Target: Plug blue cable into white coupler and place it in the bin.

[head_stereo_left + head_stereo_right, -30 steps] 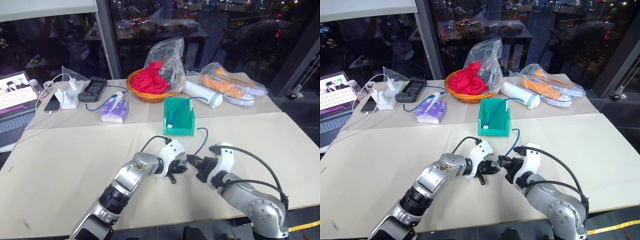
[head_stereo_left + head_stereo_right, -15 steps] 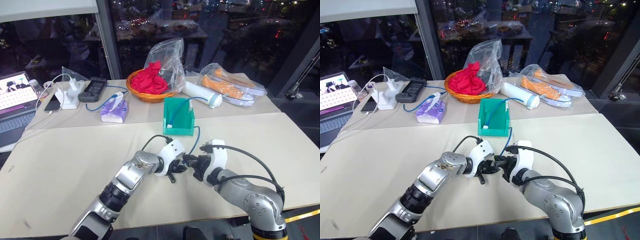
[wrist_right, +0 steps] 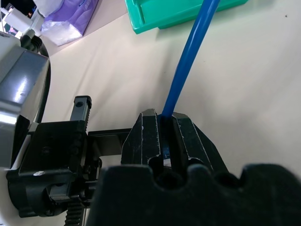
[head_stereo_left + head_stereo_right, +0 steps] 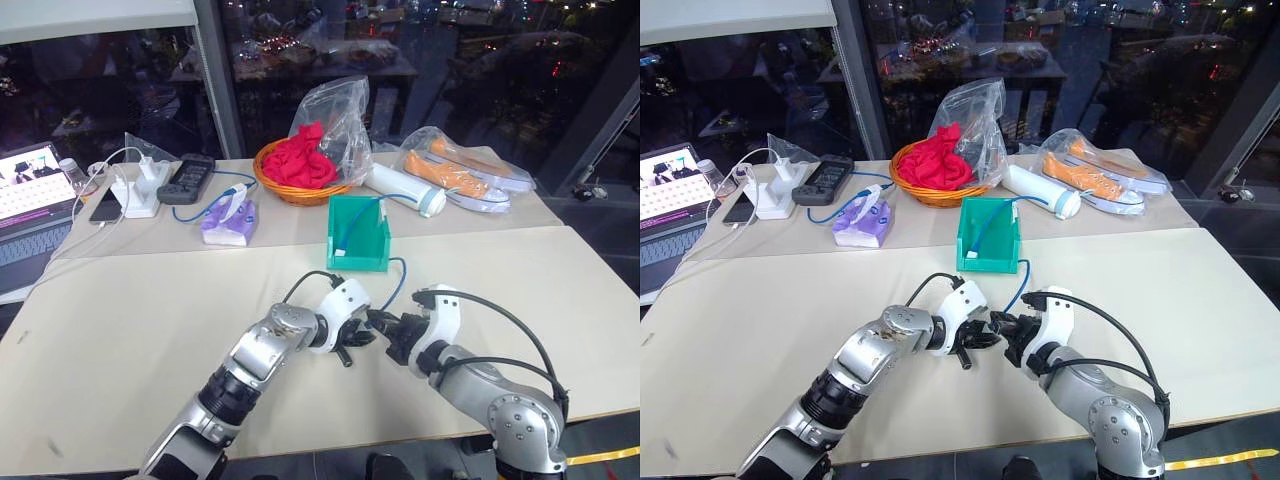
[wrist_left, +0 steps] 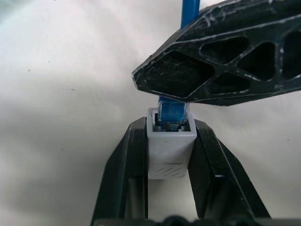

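Next, I let go of the blue cable with its white coupler with my right gripper inside the teal bin (image 4: 355, 238), beside the cable's far end.
My left gripper (image 4: 356, 334) is shut on the white coupler (image 5: 170, 146), a small white block held between its two black fingers with the socket facing away. The blue cable's (image 4: 397, 281) plug end sits in that socket. My right gripper (image 4: 385, 325) is shut on the blue cable (image 3: 188, 61) just behind the plug, and its finger (image 5: 225, 61) lies right over the coupler. Both grippers meet tip to tip just above the table, in front of the bin (image 4: 380, 236). From there the cable curves up and back, and its far end lies inside the teal bin.
Behind the bin stand a woven basket (image 4: 290, 188) with red cloth, a white tube (image 4: 400, 190) and bagged orange shoes (image 4: 465, 175), and a purple tissue pack (image 4: 228, 222) stands to its left. White chargers (image 4: 140, 190), a black device (image 4: 185, 180) and a laptop (image 4: 30, 205) sit at the far left.
The right forearm has shifted slightly. The two gripper tips stay together and both holds are the same.
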Available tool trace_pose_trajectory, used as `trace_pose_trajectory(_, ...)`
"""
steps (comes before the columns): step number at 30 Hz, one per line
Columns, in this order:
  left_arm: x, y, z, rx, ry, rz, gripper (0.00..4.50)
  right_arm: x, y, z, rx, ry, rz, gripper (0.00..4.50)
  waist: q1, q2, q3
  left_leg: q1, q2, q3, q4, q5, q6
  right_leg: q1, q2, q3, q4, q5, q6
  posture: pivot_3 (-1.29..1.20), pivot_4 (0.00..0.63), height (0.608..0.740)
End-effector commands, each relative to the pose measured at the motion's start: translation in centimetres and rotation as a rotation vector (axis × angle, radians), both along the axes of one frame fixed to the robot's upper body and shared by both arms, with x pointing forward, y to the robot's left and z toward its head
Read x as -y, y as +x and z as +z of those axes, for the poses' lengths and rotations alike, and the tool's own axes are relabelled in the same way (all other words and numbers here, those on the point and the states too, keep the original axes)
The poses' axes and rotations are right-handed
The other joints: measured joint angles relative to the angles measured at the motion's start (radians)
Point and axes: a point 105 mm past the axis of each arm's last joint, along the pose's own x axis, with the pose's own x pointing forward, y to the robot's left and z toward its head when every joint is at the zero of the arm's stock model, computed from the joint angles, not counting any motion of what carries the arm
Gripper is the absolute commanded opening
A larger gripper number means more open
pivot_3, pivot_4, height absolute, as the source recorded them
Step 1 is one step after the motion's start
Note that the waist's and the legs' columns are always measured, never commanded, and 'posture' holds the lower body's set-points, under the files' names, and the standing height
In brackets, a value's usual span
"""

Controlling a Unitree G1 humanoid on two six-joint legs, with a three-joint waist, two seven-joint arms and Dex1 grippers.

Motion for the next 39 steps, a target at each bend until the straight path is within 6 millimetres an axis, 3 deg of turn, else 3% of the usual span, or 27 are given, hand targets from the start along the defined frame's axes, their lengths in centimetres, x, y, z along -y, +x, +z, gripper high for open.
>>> trace_pose_trajectory(1,-0.8,0.3,0.3,0.052,0.005,-0.006,1.17,-0.3,-0.4,-0.4,-0.036,0.062,0.029,0.00,0.001,0.000,0.000,-0.001,0.000,0.000,0.000,0.000,0.000,-0.001,0.000,0.000,0.000,0.000,0.000,0.00,0.150,0.740)
trace_pose_trajectory(2,-1.0,0.1,0.3,0.046,0.000,-0.013,1.72,0.4,-0.1,0.4,-0.003,0.063,0.005,0.00,-0.001,0.001,0.001,-0.001,0.000,0.000,0.000,0.000,0.000,-0.002,0.000,0.000,0.000,0.000,0.000,0.00,0.150,0.740)
trace_pose_trajectory(8,-3.4,-0.4,0.0,0.095,-0.003,-0.066,3.68,3.8,0.9,5.4,0.142,0.045,-0.052,0.00,-0.008,0.005,0.006,-0.011,0.000,0.000,0.001,0.006,-0.010,-0.019,0.000,0.001,0.002,0.005,-0.007,0.00,0.150,0.740)
trace_pose_trajectory(12,-5.3,-0.1,1.4,0.157,-0.081,-0.055,3.68,4.5,2.6,9.8,0.253,0.010,-0.037,0.00,-0.009,0.009,0.013,-0.014,0.000,0.000,0.000,0.004,-0.007,-0.020,0.000,0.001,0.001,0.005,-0.007,0.00,0.150,0.740)
trace_pose_trajectory(16,-6.1,0.9,3.7,0.222,-0.198,0.023,3.68,4.0,6.1,13.9,0.358,-0.111,0.011,0.00,-0.007,0.011,0.021,-0.017,-0.001,0.000,0.002,0.004,-0.007,-0.022,0.000,0.001,0.001,0.005,-0.006,0.00,0.150,0.740)
trace_pose_trajectory(19,-6.4,1.7,4.2,0.271,-0.211,0.095,3.68,3.6,9.4,15.0,0.393,-0.165,0.020,0.00,-0.005,0.011,0.021,-0.018,-0.001,0.000,0.002,0.005,-0.008,-0.023,0.000,0.001,0.002,0.007,-0.005,0.00,0.150,0.740)
trace_pose_trajectory(22,-6.2,2.1,5.0,0.334,-0.237,0.148,3.68,3.1,13.8,14.4,0.415,-0.267,0.017,0.00,-0.011,0.011,0.021,-0.019,-0.002,0.001,0.003,0.006,-0.011,-0.022,0.000,0.001,-0.001,0.009,-0.003,0.00,0.150,0.740)
trace_pose_trajectory(23,-6.1,2.1,5.2,0.344,-0.249,0.160,3.75,3.2,14.8,14.1,0.420,-0.292,0.014,0.92,-0.012,0.011,0.021,-0.020,-0.002,0.001,0.003,0.007,-0.011,-0.022,-0.001,0.001,-0.002,0.009,-0.003,0.00,0.150,0.740)
trace_pose_trajectory(26,-6.4,2.2,5.7,0.391,-0.252,0.216,3.75,3.5,16.2,14.9,0.469,-0.333,0.013,1.78,-0.012,0.011,0.021,-0.021,-0.002,0.001,0.003,0.007,-0.012,-0.023,-0.001,0.000,-0.005,0.010,-0.002,0.00,0.150,0.740)
trace_pose_trajectory(30,-7.3,2.3,6.2,0.413,-0.274,0.284,3.75,3.6,15.9,17.0,0.534,-0.280,0.012,3.18,-0.018,0.011,0.021,-0.026,-0.004,0.003,0.003,0.007,-0.012,-0.033,-0.008,-0.012,-0.002,0.010,-0.002,0.00,0.150,0.740)
trace_pose_trajectory(34,-8.6,3.0,7.0,0.497,-0.255,0.359,3.75,4.3,13.0,18.5,0.583,-0.224,0.015,4.49,-0.016,0.011,0.021,-0.028,-0.006,0.006,0.003,0.007,-0.013,-0.035,-0.014,-0.019,-0.002,0.010,-0.002,0.00,0.150,0.740)
trace_pose_trajectory(35,-8.8,3.1,7.1,0.508,-0.255,0.366,3.75,4.3,12.5,18.5,0.585,-0.218,0.018,4.49,-0.014,0.011,0.021,-0.028,-0.006,0.006,0.003,0.007,-0.013,-0.034,-0.014,-0.020,-0.002,0.010,-0.002,0.00,0.150,0.740)
trace_pose_trajectory(39,-11.1,4.4,8.2,0.555,-0.257,0.406,3.75,4.4,5.5,16.9,0.642,-0.260,0.199,4.49,0.008,0.011,0.021,-0.029,-0.005,0.005,0.005,0.007,-0.013,-0.033,-0.015,-0.024,-0.001,0.010,-0.003,0.00,0.150,0.740)
